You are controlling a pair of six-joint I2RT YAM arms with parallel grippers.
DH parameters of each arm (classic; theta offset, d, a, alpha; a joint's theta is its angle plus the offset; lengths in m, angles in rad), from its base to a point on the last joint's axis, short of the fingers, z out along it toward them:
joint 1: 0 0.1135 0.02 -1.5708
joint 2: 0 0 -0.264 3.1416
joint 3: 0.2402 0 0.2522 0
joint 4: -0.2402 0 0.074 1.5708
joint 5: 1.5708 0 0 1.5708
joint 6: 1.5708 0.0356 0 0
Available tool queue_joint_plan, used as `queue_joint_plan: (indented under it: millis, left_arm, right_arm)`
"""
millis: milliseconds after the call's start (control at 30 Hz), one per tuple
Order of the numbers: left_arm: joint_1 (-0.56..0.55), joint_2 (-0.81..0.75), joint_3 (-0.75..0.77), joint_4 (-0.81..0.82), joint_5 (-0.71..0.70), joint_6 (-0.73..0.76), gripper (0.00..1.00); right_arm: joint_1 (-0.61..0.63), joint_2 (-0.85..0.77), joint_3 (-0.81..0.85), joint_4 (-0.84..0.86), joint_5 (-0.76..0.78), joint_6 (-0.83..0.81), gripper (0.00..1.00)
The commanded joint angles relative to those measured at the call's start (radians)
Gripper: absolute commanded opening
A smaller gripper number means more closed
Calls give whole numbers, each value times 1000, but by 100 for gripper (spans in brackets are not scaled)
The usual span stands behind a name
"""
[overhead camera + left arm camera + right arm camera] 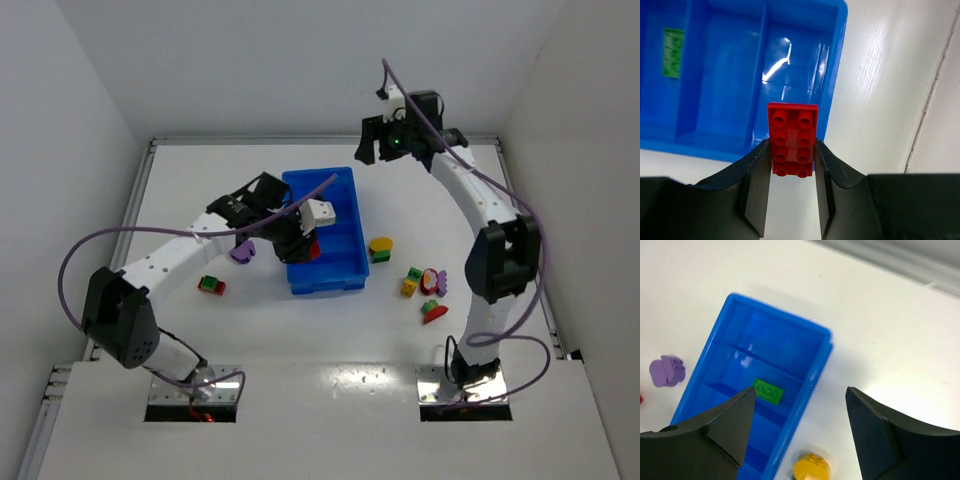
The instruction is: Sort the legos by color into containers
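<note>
The red brick is to go in the middle of the blue tray's near compartment (327, 270) (784, 82). My left gripper will let go of it there.
The blue tray (345, 195) stands mid-table. My left gripper (300, 245) is shut on a red studded brick (792, 140) and holds it over the tray's near end, by the rim (837, 75). One flat green piece (768, 391) lies in a middle compartment; it also shows in the left wrist view (672, 52). My right gripper (400, 140) is open and empty, high above the table beyond the tray's far right corner (822, 337). The other compartments in view look bare.
A purple piece (241, 253) and a red-and-green piece (211, 285) lie left of the tray. A yellow-and-green piece (380, 248) lies right of it. A mixed cluster (422, 283) and a red piece (434, 313) lie further right. White walls enclose the table.
</note>
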Motion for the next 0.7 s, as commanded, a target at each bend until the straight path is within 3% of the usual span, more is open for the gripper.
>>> queue_joint_plan:
  millis: [0, 300, 667]
  left_arm:
    - [-25, 35, -17, 59, 6, 15, 11]
    - [-63, 166, -4, 115, -4, 35, 14]
    - [-63, 225, -4, 141, -25, 66, 36]
  right_arm:
    - [-30, -105, -42, 15, 57, -34, 73]
    - [-96, -203, -115, 6, 59, -34, 75]
    - [-127, -203, -115, -3, 48, -43, 75]
